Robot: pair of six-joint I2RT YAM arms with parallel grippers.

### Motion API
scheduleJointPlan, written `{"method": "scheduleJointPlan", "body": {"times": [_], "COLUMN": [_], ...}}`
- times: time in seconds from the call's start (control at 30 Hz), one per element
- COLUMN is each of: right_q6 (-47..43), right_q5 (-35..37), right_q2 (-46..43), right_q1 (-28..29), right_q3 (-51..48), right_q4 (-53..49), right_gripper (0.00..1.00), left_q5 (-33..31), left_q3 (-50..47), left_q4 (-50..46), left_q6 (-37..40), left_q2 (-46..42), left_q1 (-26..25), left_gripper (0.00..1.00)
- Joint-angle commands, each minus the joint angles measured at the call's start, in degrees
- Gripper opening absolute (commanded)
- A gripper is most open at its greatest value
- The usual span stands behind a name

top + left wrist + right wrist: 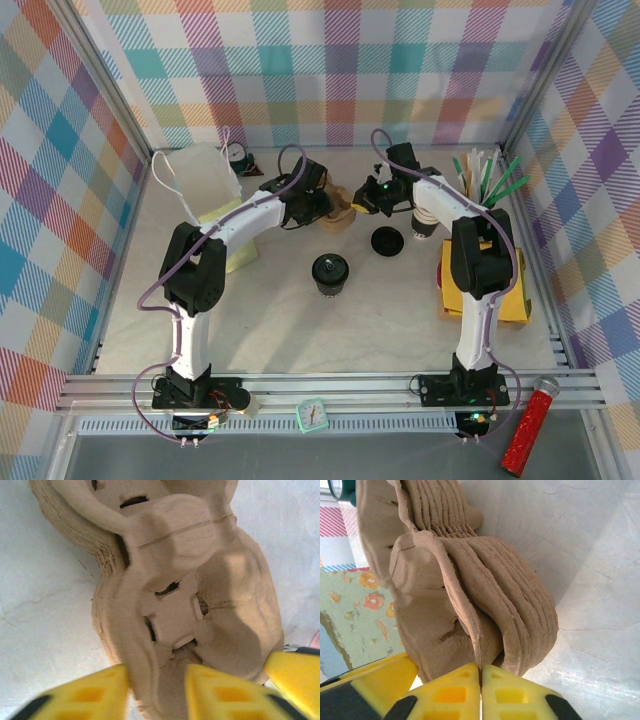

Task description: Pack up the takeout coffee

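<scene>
The top carrier's rim nests against the stack at the robot's left gripper, so next the right gripper peels it up before the left gripper takes that rim alone [134, 642].
The takeout coffee [330, 271], a small black cup with a black lid, stands alone at mid-table in front of both arms. Behind it lies a stack of brown pulp cup carriers [340, 215]. My left gripper [318, 207] comes at the stack from the left. In the left wrist view its yellow fingers [95, 695] stand either side of the top carrier's [190, 580] raised rim, my left gripper [157, 680] closing on that rim. My right gripper [362, 203] comes from the right. In its wrist view my right gripper [481, 672] is shut on the thin edge of the top carrier [420, 595], beside the nested stack [520, 595].
A white paper bag [195, 178] stands at the back left. A loose black lid [386, 240] lies right of the coffee, next to stacked lidless cups [424, 222]. A pink cup of sticks [482, 185] and a yellow box [490, 295] sit at the right.
</scene>
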Motion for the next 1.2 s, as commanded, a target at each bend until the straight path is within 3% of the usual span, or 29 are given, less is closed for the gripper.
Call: {"method": "scheduleJointPlan", "body": {"times": [0.0, 0.23, 0.8, 0.87, 1.07, 1.17], "right_q6": [-0.2, 0.4, 2.6, 3.1, 4.1, 5.1], "right_q5": [-1.7, -2.2, -3.0, -3.4, -4.0, -4.1], "right_q2": [-1.2, -2.9, -8.2, -9.0, -11.0, -11.5], "right_q1": [0.1, 0.1, 0.1, 0.1, 0.1, 0.1], "right_q3": [-0.3, -1.5, -4.3, -5.0, -6.2, -6.4], "right_q4": [0.9, 2.3, 5.8, 7.0, 10.0, 11.0], "right_gripper": [0.07, 0.04, 0.0, 0.0, 0.0, 0.0], "left_q5": [1.0, -0.3, -2.0, -2.3, -3.7, -3.7], "left_q3": [0.8, 0.1, -0.6, -0.4, 0.0, 0.8], "left_q4": [2.1, 2.1, 1.4, 1.0, -1.2, -3.0], "left_q6": [0.0, 0.3, 0.2, 0.0, -1.9, -3.2], "left_q2": [0.5, -1.8, -6.7, -7.2, -7.3, -6.5], "left_q1": [0.6, 0.5, 0.5, 0.5, 0.6, 0.6], "left_gripper": [0.27, 0.13, 0.14, 0.17, 0.44, 0.47]}}
